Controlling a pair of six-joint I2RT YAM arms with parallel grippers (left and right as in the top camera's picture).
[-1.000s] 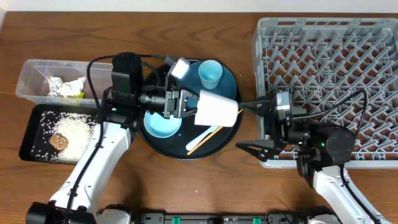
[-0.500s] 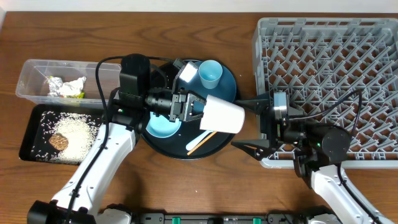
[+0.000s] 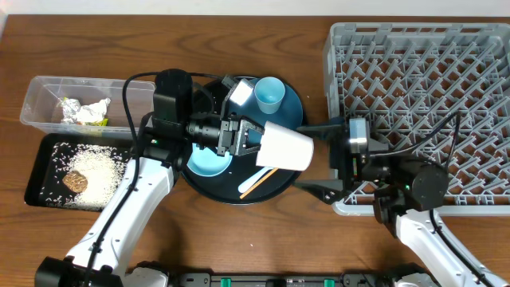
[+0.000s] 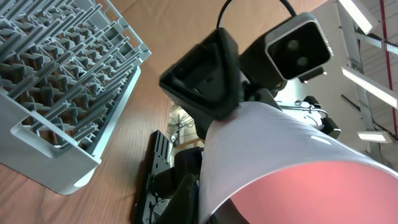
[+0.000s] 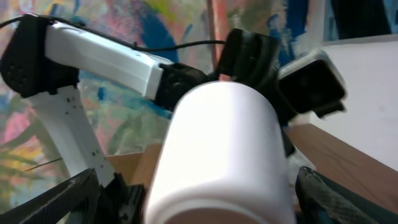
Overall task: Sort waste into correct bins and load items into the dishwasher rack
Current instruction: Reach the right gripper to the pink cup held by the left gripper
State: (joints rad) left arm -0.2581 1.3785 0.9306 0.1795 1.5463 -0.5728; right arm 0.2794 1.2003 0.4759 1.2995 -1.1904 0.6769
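Observation:
Next, I close my right gripper around the cup's base (image 3: pixel 307 153) before my left gripper opens, because my left gripper holds the cup's rim, away from the dishwasher rack.
My left gripper (image 3: pixel 243 135) is shut on the rim of the small pink cup (image 3: pixel 285 147), white outside and pink inside. It holds the cup on its side above the round dark tray (image 3: pixel 231 194), base toward the right arm. The left wrist view shows the cup (image 4: pixel 280 155) filling the lower right of the frame. My right gripper (image 3: pixel 317 159) is open, with a finger on each side of the cup's base. The right wrist view shows the cup (image 5: pixel 224 149) between the right gripper's (image 5: pixel 199 205) spread fingers. The grey dishwasher rack (image 3: pixel 414 104) stands at the right.
On the round tray are a pale blue cup (image 3: pixel 269 94), a light blue bowl (image 3: pixel 209 159), a white spoon (image 3: pixel 249 186) and a chopstick (image 3: pixel 267 172). The clear tub (image 3: pixel 40 96) holds tissue and wrapper (image 3: pixel 84 112). The black tray (image 3: pixel 36 171) holds rice (image 3: pixel 100 166) and a biscuit (image 3: pixel 76 181).
My left arm carried the cup to the right, toward the right gripper, then held still. The right gripper's fingers now flank the cup's base.

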